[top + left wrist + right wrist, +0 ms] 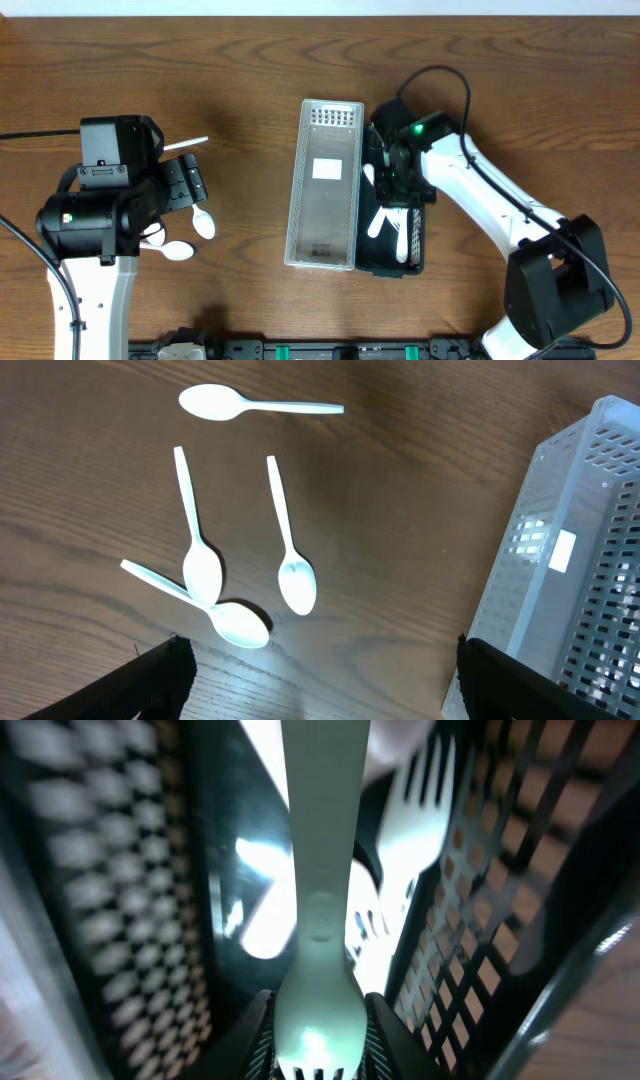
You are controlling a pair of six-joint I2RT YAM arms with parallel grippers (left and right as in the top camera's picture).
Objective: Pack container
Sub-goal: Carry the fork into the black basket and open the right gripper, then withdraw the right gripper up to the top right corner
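I need to close my left gripper on the spoon's handle (194,205) (288,541) just above its bowl, to take the white plastic spoon that is nearest the pale mesh container.
Several white plastic spoons (290,540) lie loose on the wooden table, also showing in the overhead view (203,222). My left gripper (320,685) is open and empty above the table just short of them (186,184). A pale mesh container (325,185) stands in the middle, and it is at the right edge of the left wrist view (580,560). A black mesh container (412,250) beside it holds white forks (420,800). My right gripper (320,1040) is shut on a pale green fork (320,870) and reaches down inside the black container (398,183).
The two containers stand side by side, touching, with long sides running front to back. Bare wooden table lies around them. The right arm's cable loops over the table behind the black container.
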